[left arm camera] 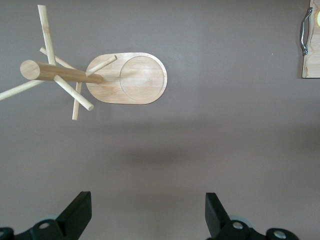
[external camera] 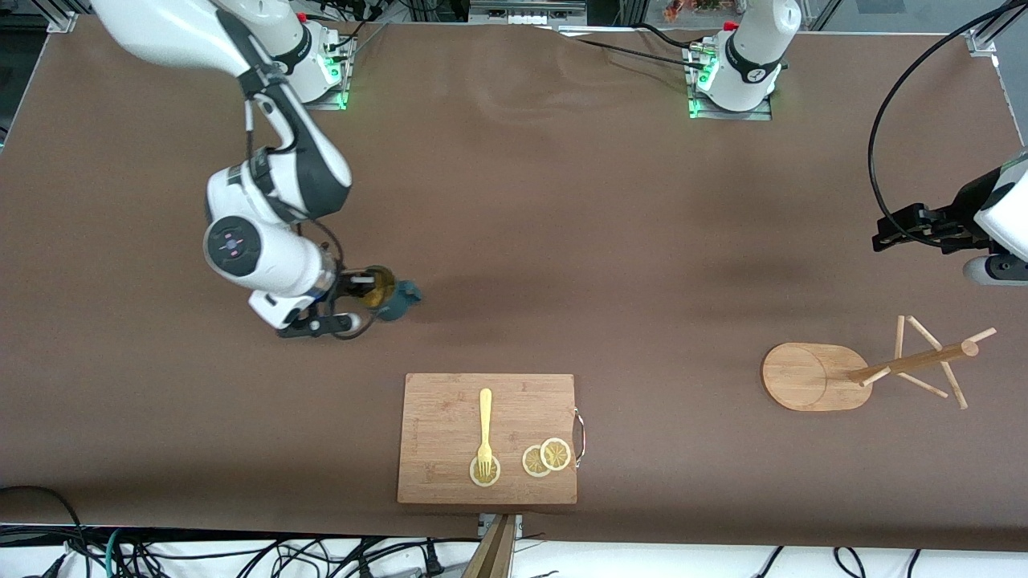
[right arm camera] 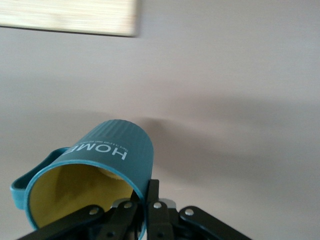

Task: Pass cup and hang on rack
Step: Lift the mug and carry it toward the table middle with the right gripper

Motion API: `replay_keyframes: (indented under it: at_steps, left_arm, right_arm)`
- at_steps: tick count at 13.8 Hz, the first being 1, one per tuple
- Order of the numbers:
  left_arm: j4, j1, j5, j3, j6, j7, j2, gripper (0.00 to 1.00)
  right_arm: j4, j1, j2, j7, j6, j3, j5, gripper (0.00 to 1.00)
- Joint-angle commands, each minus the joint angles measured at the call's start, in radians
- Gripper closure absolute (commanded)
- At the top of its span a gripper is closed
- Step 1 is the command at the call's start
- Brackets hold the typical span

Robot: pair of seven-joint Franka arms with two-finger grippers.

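Observation:
Next, I set the dark teal cup, which hangs tilted over the table, on the open table (external camera: pixel 588 242) between the cutting board and the left arm's base, using my right gripper.
The dark teal cup (external camera: pixel 399 301) with a yellowish inside hangs tilted over the table toward the right arm's end. My right gripper (external camera: pixel 361 287) is shut on its rim, one finger inside and one outside. The right wrist view shows the cup (right arm camera: pixel 107 160) with "HOME" on its wall, its handle off to the side, and the right gripper (right arm camera: pixel 145 192) pinching the rim. The wooden rack (external camera: pixel 803 376) stands toward the left arm's end. My left gripper (external camera: pixel 887 235) waits open and empty over the table beside the rack (left arm camera: pixel 127 78); the left gripper (left arm camera: pixel 147 215) has its fingers wide apart.
A wooden cutting board (external camera: pixel 434 474) with a metal handle lies near the front camera, between the cup and the rack. On it lie a yellow fork (external camera: pixel 484 425) and lemon slices (external camera: pixel 546 457). The board's edge (left arm camera: pixel 311 60) shows in the left wrist view.

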Motion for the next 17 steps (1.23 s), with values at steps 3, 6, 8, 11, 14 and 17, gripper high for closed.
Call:
replay_keyframes:
  at_steps: [3,6,8,11,14,17]
  left_arm:
    - [0.039,-0.007,-0.021,-0.003,-0.02,0.0,0.019,0.0]
    - [0.039,-0.01,-0.021,-0.003,-0.02,0.002,0.017,0.0]
    - [0.038,-0.008,-0.021,-0.003,-0.02,0.005,0.017,0.0]
    - [0.035,-0.005,-0.031,-0.004,-0.019,0.007,0.02,0.0]
    - [0.035,0.004,-0.044,-0.004,-0.02,0.008,0.02,0.0]
    - [0.016,0.01,-0.107,-0.001,-0.023,0.01,0.022,0.0]
  right_arm:
    - [0.159,0.197,0.097,0.245,-0.035,-0.003,0.007,1.0]
    - [0.272,0.308,0.191,0.385,-0.035,-0.003,0.007,1.0]
    - [0.338,0.375,0.249,0.446,-0.035,-0.003,0.008,1.0]
    - [0.44,0.454,0.338,0.54,-0.024,-0.004,0.005,1.0]
    - [0.478,0.511,0.387,0.571,-0.019,-0.02,-0.003,1.0]
    - [0.478,0.534,0.395,0.588,-0.019,-0.023,-0.006,1.0]
